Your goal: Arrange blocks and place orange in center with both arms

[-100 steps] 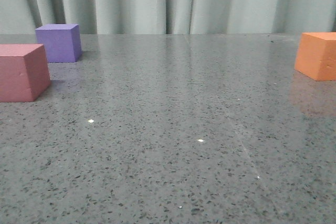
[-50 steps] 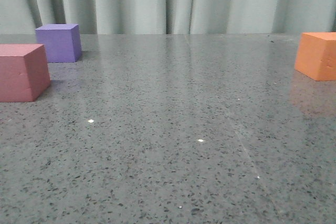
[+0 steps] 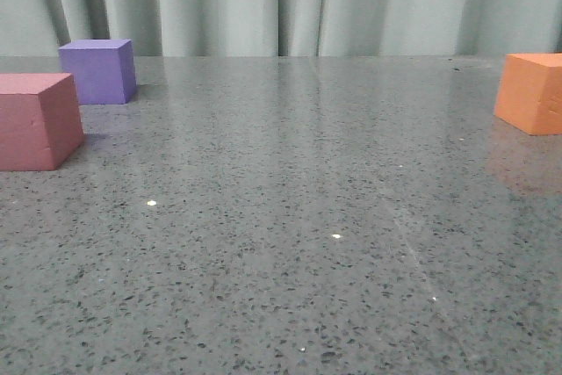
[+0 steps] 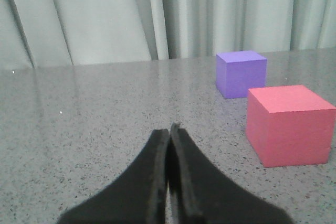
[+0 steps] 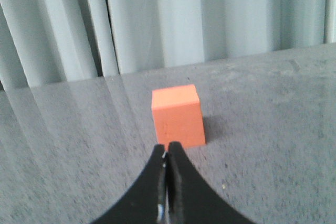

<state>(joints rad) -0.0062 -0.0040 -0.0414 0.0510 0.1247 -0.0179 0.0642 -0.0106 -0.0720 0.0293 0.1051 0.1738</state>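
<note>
I need to grab the orange cube next with my right gripper, putting one finger on the cube's side (image 3: 518, 92) that faces the middle of the table.
The pink-red cube (image 3: 33, 120) sits at the table's left edge in the front view, with the purple cube (image 3: 98, 70) just behind it. The orange cube (image 3: 531, 91) sits at the far right. No gripper shows in the front view. In the left wrist view my left gripper (image 4: 169, 128) is shut and empty, short of the pink-red cube (image 4: 289, 124) and the purple cube (image 4: 240, 72). In the right wrist view my right gripper (image 5: 167, 147) is shut and empty, short of the orange cube (image 5: 177, 115).
A grey speckled table (image 3: 290, 217) carries the cubes. A pale green curtain (image 3: 281, 2) hangs behind its far edge.
</note>
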